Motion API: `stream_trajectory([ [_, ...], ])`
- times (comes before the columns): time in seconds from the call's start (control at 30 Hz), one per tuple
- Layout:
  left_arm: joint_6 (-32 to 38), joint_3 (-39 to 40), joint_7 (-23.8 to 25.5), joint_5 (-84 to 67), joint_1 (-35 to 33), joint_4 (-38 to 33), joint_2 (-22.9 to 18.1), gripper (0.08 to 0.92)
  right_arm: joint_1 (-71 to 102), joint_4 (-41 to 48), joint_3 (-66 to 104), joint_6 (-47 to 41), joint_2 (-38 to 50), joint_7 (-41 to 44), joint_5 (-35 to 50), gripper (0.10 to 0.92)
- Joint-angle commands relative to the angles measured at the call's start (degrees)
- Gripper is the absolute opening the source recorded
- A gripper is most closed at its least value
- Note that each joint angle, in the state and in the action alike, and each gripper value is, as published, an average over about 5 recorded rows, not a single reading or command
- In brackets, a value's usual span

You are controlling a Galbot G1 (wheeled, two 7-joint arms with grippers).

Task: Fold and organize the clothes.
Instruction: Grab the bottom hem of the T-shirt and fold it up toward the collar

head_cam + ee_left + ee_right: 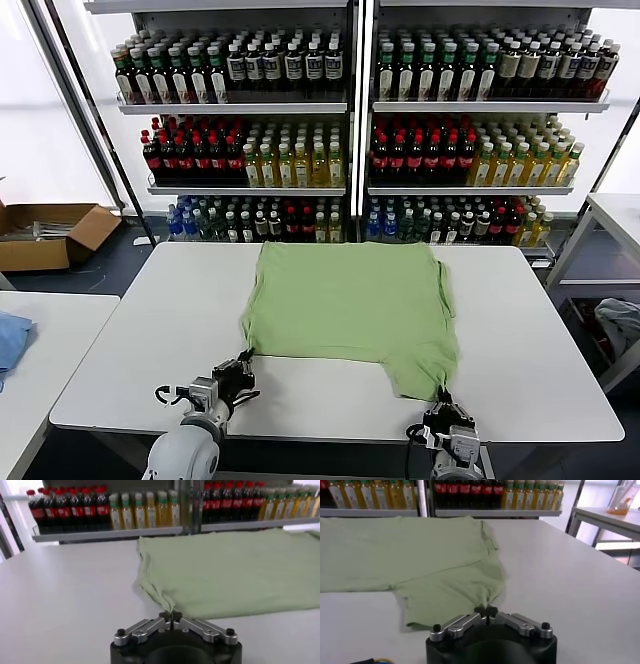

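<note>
My left gripper will let go of the shirt's near corner on its far half (264, 284) (149, 557), by the edge that faces the cardboard box.
The clothes, one light green short-sleeved shirt (350, 300), lie spread flat on the white table (150, 330), with no collar or print showing. My left gripper (243, 362) is at the shirt's near left corner, shut on a pinch of the green fabric (165, 597); its tips (170, 615) meet on the cloth. At the near right, my right gripper (441, 400) is shut on the tip of the flap (455, 597) that hangs toward the table's front edge, and its tips (485, 611) clamp that fabric. Both grippers sit low over the tabletop.
Shelves of bottles (350, 120) stand right behind the table. A cardboard box (45, 232) lies on the floor at the far left. A blue cloth (10, 340) rests on a second table to the left. At the right are a side table (615, 210) and a grey-white cloth (620, 325).
</note>
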State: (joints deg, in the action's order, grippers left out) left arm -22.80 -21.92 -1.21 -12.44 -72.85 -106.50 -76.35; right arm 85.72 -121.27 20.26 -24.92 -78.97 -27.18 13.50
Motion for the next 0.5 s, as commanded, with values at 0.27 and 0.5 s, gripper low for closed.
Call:
stream_trajectory([
  [0.27,7.24,0.23,-0.64,-2.88,4.87,2.01,-0.57,0.083,-10.68,1.5,0.86,1.82,0.63,3.35,-1.33,0.105],
  [0.5,7.77,0.43,-2.1,-5.42,10.1,7.02,-0.94,0.083,-18.49,8.79,0.97,2.71,1.61,3.43,-1.42,0.105],
])
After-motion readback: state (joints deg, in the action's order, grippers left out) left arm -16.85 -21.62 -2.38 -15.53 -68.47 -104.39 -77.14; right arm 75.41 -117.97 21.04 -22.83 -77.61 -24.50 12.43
